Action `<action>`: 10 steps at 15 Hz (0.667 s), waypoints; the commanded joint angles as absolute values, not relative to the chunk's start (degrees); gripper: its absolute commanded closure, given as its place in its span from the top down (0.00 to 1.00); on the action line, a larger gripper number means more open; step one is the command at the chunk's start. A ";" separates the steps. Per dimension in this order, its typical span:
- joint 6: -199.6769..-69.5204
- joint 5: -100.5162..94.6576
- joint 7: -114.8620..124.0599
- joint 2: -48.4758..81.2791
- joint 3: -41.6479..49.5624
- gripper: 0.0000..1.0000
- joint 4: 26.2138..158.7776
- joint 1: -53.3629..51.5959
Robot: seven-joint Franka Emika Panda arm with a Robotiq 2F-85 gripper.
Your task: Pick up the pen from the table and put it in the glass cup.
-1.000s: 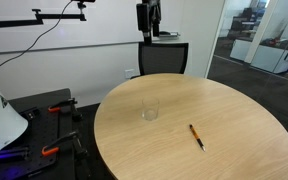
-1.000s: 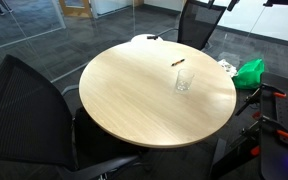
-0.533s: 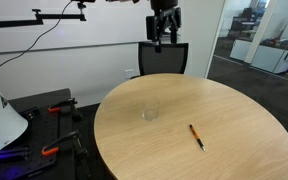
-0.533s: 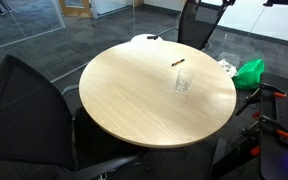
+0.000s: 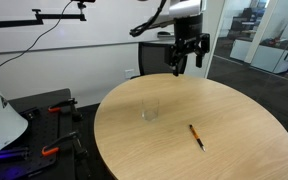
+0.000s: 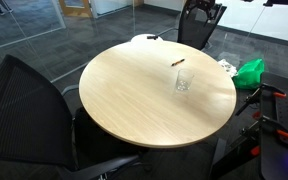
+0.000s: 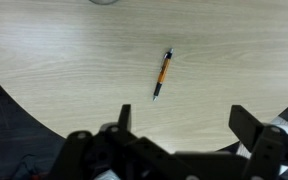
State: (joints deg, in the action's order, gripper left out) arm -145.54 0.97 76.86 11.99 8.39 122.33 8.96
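The gripper I control will next go to the pen's orange body [image 5: 199,143] [image 7: 158,84] beside its black writing end, away from the clip, and close there.
The orange-yellow pen [image 5: 196,136] lies flat on the round tan table [image 5: 234,110]; it also shows in the other exterior view [image 6: 179,63] and in the wrist view [image 7: 162,74]. The clear glass cup [image 5: 150,113] stands upright and empty near the table's middle, apart from the pen, seen too in an exterior view [image 6: 184,81]. Only its edge shows at the top of the wrist view [image 7: 104,2]. My gripper [image 5: 188,62] hangs high above the table's far edge, open and empty. In the wrist view its fingers [image 7: 184,125] are spread wide over the table edge.
A black office chair [image 5: 164,57] stands behind the table and another [image 6: 29,105] sits at the near side. A green plastic bag [image 6: 250,72] lies beside the table. A stand with red clamps [image 5: 54,125] is by the table. Glass walls enclose the room.
The arm has swung from above the chair toward the table and come lower. The pen and cup have not moved.
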 commanded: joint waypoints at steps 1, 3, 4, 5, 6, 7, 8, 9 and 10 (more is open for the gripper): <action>-147.61 -0.58 88.31 18.33 12.64 1.00 118.22 6.31; -147.51 -1.01 94.47 21.32 14.91 1.00 116.67 5.12; -147.29 -1.08 97.55 22.80 15.93 1.00 115.94 4.51; -147.09 -1.31 100.79 24.21 17.01 1.00 115.27 3.85; -146.82 -1.21 103.26 25.61 17.72 1.00 114.64 3.39; -146.92 -0.42 103.43 26.79 17.56 1.00 114.16 3.68; -147.11 0.05 103.90 27.92 17.46 1.00 113.69 3.76; -147.18 0.70 103.23 28.94 16.84 1.00 113.32 4.27; -147.51 1.05 102.64 29.94 16.40 1.00 112.95 4.60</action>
